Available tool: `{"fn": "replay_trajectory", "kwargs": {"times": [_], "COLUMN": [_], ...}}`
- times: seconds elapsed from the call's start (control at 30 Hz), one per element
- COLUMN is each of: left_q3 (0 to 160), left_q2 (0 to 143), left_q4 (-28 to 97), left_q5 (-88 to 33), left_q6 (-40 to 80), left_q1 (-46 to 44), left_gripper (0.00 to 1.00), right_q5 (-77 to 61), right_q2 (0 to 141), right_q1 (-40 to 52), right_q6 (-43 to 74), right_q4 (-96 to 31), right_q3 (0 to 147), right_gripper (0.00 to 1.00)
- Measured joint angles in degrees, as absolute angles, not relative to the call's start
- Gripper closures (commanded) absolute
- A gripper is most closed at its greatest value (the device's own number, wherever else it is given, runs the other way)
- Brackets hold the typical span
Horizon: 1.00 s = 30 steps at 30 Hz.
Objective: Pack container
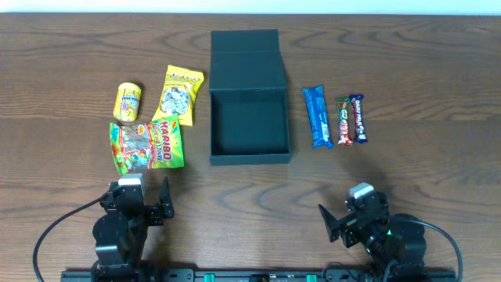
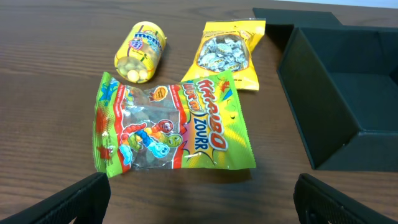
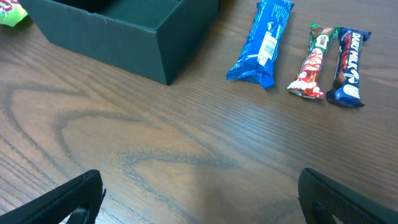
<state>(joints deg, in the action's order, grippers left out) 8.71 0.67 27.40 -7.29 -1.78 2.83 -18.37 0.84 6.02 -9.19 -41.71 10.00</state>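
Note:
My left gripper will grab the middle of the green Haribo bag (image 1: 151, 146) (image 2: 184, 126), pinching it at the red stripe next to the bag's clear window.
The dark green-black square container (image 1: 249, 153) stands open at the table's middle, its flap lid (image 1: 245, 41) laid back; it also shows in the left wrist view (image 2: 323, 118) and the right wrist view (image 3: 118, 37). Inside looks empty. Left of it lie a green Haribo bag (image 1: 146, 144) (image 2: 171, 127), a yellow candy bag (image 1: 182, 95) (image 2: 228, 53) and a yellow Mentos tub (image 1: 128, 101) (image 2: 141, 51). Right of it lie a blue bar (image 1: 317, 116) (image 3: 262, 43), a red and green bar (image 1: 344, 121) (image 3: 313, 62) and a dark blue bar (image 1: 358, 118) (image 3: 348, 67). My left gripper (image 1: 149, 200) (image 2: 202, 199) and right gripper (image 1: 344, 219) (image 3: 199, 199) are open and empty near the front edge.
The wooden table (image 1: 250, 204) stretches between both grippers and the container. A black rail (image 1: 250, 276) runs along the front edge, with cables by each arm base.

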Motion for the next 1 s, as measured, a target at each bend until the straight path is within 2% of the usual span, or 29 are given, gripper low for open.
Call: {"fn": "replay_trajectory", "kwargs": {"times": [0.83, 1.0], "left_q3": [8.7, 8.7], "left_q2": [0.7, 0.7], "left_q4": [27.4, 27.4], "left_q5": [-7.3, -7.9], "left_q6": [-1.7, 5.0], "left_q1": [2.8, 2.8], "left_gripper": [0.05, 0.05], "right_q5": [-18.4, -18.4], "right_q2": [0.8, 0.8], "right_q1": [6.0, 6.0], "right_q6": [-9.2, -9.2], "right_q4": [-41.7, -41.7], "right_q3": [10.0, 10.0], "right_gripper": [0.01, 0.01]}}
